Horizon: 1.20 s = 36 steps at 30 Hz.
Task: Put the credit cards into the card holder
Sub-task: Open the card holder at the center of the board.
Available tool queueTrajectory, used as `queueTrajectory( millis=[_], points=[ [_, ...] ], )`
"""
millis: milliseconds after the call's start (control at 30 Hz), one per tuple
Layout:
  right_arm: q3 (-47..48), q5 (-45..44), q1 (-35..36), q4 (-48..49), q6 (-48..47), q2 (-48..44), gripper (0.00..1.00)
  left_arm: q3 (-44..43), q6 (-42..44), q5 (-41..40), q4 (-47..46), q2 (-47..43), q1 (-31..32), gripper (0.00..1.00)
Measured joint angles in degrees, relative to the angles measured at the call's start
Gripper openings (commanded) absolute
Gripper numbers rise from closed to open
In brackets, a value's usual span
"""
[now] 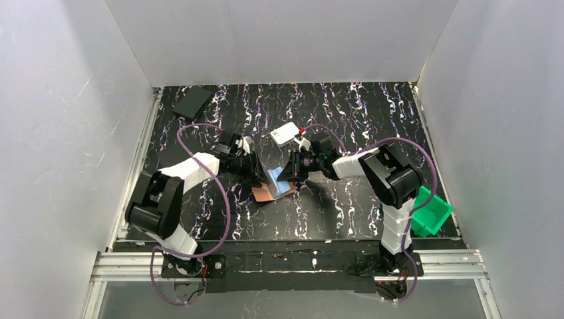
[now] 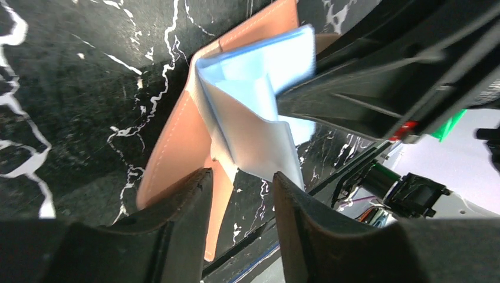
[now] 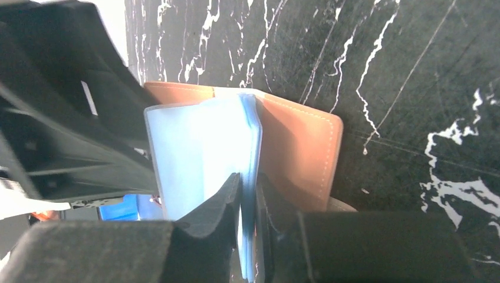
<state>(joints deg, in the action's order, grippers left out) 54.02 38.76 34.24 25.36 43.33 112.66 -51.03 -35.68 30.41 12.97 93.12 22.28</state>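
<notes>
Next, my left gripper backs off and pinches the light-blue panel nearer the leather flap [image 2: 170, 156], since the panel's lower edge leans past its open fingers.
The card holder [image 1: 271, 188] is an orange-brown leather wallet lying open on the table, with its light-blue inner panels [image 2: 253, 106] raised. My right gripper [image 3: 249, 180] is shut on the edge of a light-blue panel [image 3: 194, 147] and holds it upright; it sits just right of the wallet in the top view [image 1: 293, 175]. My left gripper [image 2: 240, 177] is open and empty, its fingertips just short of the panels' lower edge, above the leather flap [image 2: 171, 153]. It is at the wallet's left side [image 1: 256, 167]. I cannot make out any credit card.
A white rounded box [image 1: 284, 135] lies just behind the grippers. A dark flat rectangle [image 1: 193, 102] lies at the far left of the table. A green bin [image 1: 431, 211] stands at the right edge beside the right arm. White walls enclose the table.
</notes>
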Motion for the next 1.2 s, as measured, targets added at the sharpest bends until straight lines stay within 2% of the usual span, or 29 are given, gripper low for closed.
queueTrajectory(
  millis=[200, 433, 567, 700, 1033, 1067, 1133, 1200],
  points=[
    [-3.5, -2.0, 1.2, 0.5, 1.3, -1.4, 0.13, 1.1, 0.8, 0.6, 0.4, -5.2, -2.3, 0.61],
    [-5.2, -6.8, 4.0, 0.4, 2.5, -5.8, 0.05, 1.3, 1.2, 2.1, 0.4, -5.6, -2.3, 0.67],
    [-5.2, -9.9, 5.3, -0.4, 2.2, -7.8, 0.04, 1.3, 1.2, 1.9, 0.7, -5.6, -2.1, 0.61],
    [-5.2, -11.7, 5.9, -1.5, 1.8, -8.3, 0.04, 1.3, 1.7, 0.6, 1.7, -5.7, -1.9, 0.49],
    [-5.2, -13.5, 6.0, -2.8, 1.5, -8.4, 0.04, 1.9, 3.0, -3.3, 4.3, -6.9, -1.9, 0.36],
    [-5.2, -13.6, 6.1, -2.9, 1.5, -8.4, 0.04, 1.9, 3.1, -3.5, 4.6, -6.8, -1.9, 0.41],
    [-5.2, -13.9, 6.2, -3.0, 1.5, -8.4, 0.04, 1.9, 3.3, -3.8, 4.7, -6.6, -1.9, 0.58],
    [-5.2, -14.2, 6.3, -3.1, 1.4, -8.5, 0.04, 2.1, 3.5, -3.8, 4.5, -6.5, -1.9, 0.66]
  ],
)
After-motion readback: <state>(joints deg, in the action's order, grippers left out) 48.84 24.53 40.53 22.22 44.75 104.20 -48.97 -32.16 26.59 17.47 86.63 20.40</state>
